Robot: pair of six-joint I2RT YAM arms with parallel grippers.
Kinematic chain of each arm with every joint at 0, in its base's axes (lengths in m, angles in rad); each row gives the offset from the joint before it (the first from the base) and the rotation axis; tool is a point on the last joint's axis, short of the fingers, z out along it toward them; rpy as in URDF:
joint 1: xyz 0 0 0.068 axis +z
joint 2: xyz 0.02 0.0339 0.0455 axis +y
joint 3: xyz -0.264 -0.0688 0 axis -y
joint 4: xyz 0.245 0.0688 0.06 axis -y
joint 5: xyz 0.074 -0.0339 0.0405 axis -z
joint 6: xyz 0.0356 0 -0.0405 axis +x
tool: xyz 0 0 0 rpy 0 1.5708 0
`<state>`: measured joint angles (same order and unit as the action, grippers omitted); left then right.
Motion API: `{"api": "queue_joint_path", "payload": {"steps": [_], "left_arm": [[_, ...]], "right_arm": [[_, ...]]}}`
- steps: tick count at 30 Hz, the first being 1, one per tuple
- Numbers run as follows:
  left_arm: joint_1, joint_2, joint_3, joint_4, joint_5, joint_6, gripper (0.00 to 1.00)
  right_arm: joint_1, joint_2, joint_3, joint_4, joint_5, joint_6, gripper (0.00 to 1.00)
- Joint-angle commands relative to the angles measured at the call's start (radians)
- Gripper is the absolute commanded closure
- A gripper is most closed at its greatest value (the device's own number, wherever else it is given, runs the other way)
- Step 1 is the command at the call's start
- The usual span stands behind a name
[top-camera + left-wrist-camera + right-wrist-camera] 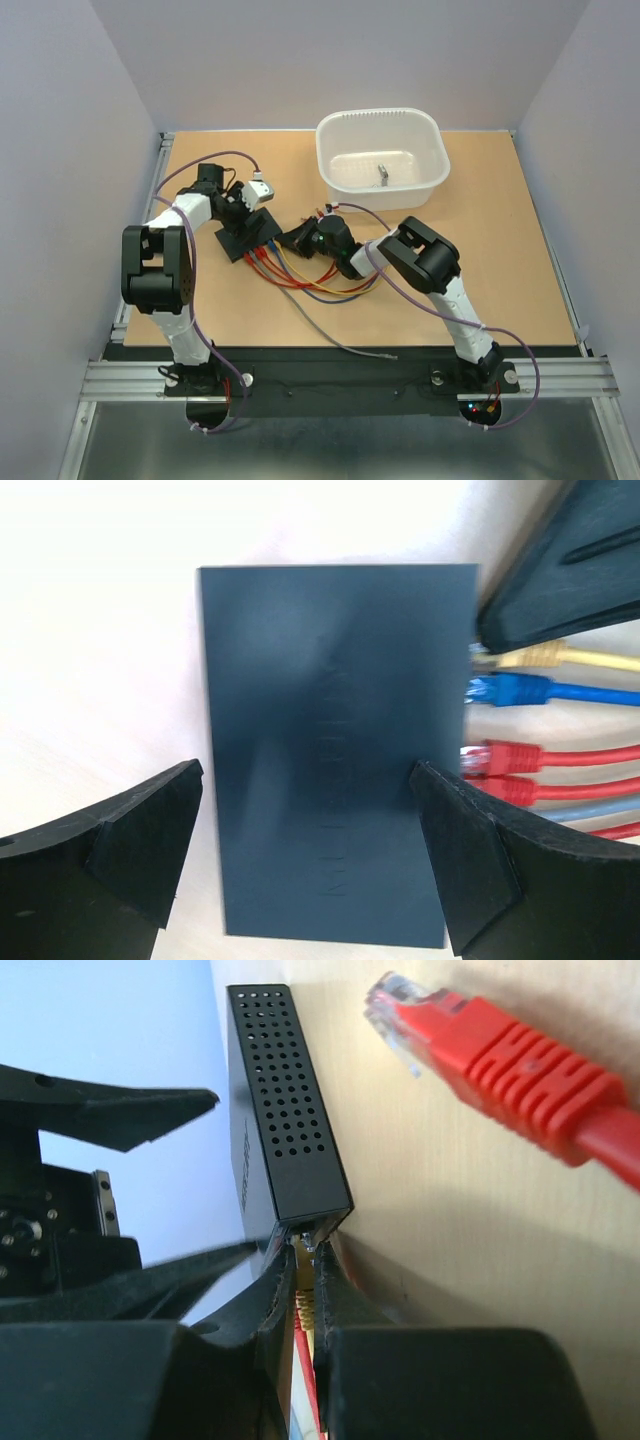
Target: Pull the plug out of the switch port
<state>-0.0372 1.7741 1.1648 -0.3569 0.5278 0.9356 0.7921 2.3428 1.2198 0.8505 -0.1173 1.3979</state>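
Next, I open my right gripper to let go of the yellow plug inside the white tub [340,170], along the side of the tub that is nearest the switch. The plug is now at the switch's port corner.
The switch [243,241] is a flat black box left of the table's middle. It fills the left wrist view [330,750]. Yellow [520,658], blue [510,690] and red [500,757] plugs sit in the ports along its right edge. My left gripper [305,830] is open, with one finger on each side of the switch's near end. My right gripper [306,1270] is shut on the yellow plug [303,1305] right at the switch's [290,1120] port corner. In the top view it [296,238] is just right of the switch.
A loose red plug [480,1050] lies on the table beside the switch. Several red, yellow and blue cables [310,280] fan out toward the near edge. A white tub [436,158] holding a small metal piece [382,174] stands at the back right.
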Motion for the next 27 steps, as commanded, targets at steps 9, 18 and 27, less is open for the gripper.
{"api": "queue_joint_path", "payload": {"steps": [9,18,27], "left_arm": [[-0.099,-0.047,-0.114,0.074,-0.067,-0.041,0.01],[-0.089,0.022,-0.079,0.137,-0.152,-0.107,0.01],[-0.089,0.004,-0.076,0.086,-0.080,-0.081,0.01]], "right_arm": [[0.056,0.058,-0.100,-0.123,0.019,-0.175,1.00],[0.056,-0.005,-0.226,-0.128,-0.027,-0.261,1.00],[0.047,-0.085,-0.273,-0.134,-0.032,-0.333,0.99]]}}
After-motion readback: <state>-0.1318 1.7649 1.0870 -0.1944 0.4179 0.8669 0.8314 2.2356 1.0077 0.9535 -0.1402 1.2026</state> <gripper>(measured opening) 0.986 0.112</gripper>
